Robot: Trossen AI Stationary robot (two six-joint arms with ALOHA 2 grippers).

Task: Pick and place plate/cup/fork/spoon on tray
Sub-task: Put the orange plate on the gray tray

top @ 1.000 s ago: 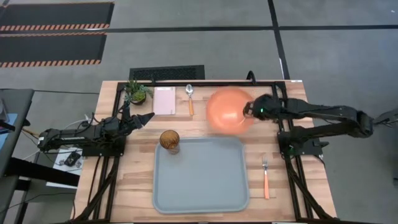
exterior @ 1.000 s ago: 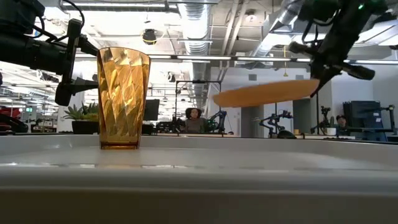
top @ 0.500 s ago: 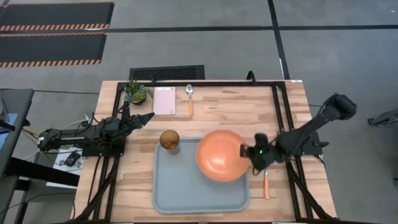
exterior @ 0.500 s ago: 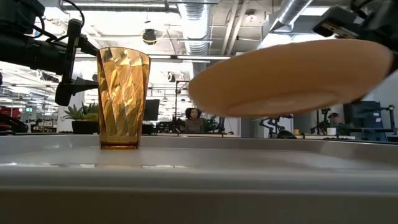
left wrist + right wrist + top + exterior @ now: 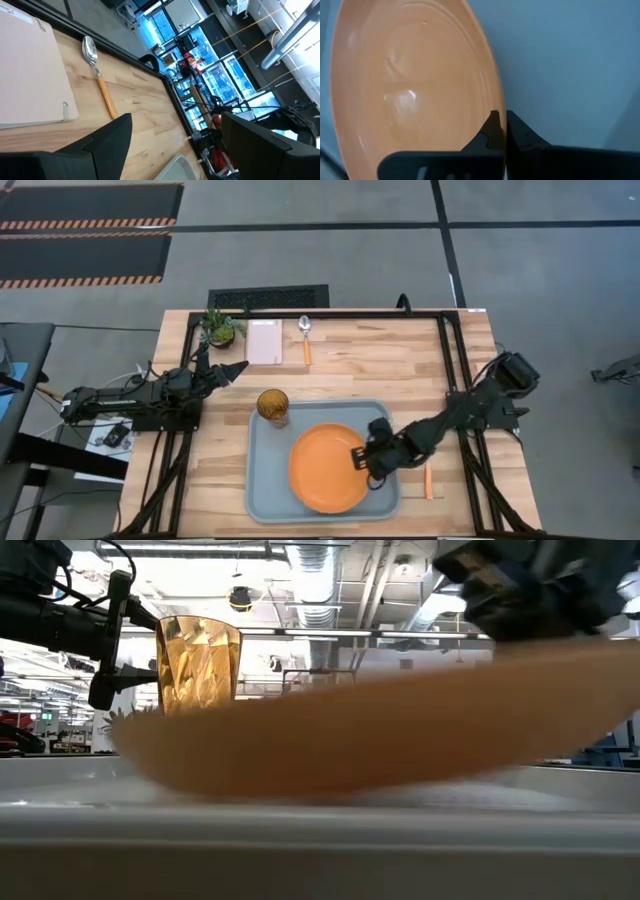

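Observation:
The orange plate will go down from my right gripper onto the tray (image 5: pixel 303 470) just in front of the amber cup. The plate is tilted low over the tray now.
The orange plate (image 5: pixel 326 470) is low over the pale grey-blue tray (image 5: pixel 266 480), tilted, and my right gripper (image 5: pixel 362 460) is shut on its right rim. The plate fills the low view (image 5: pixel 350 740) and the right wrist view (image 5: pixel 415 90). The amber cup (image 5: pixel 272 406) stands upright at the tray's far left corner. The spoon (image 5: pixel 305 335) lies flat at the table's far edge. The fork (image 5: pixel 427 478) lies right of the tray, partly under my right arm. My left gripper (image 5: pixel 238 368) waits open at the table's left, clear of everything. My right gripper pinches the plate's rim (image 5: pixel 496 107) on its right side between the two fingers, one on the upper face and one beneath. The fingers come from the table's right, slanting down. The plate tilts, held side higher (image 5: pixel 590 670); whether its low left side touches the tray I cannot tell.
A white-pink notebook (image 5: pixel 265 342) and a small potted plant (image 5: pixel 218 328) sit at the far left of the table, beside the spoon. Black frame rails run along both sides of the table. Bare wood lies between the tray and the far edge.
My right gripper has carried the plate from the table's far right toward the near edge and leftward, then down over the tray. The plate, held high before, now sits low in the tray's near right part, tilted. The gripper stays shut on the rim.

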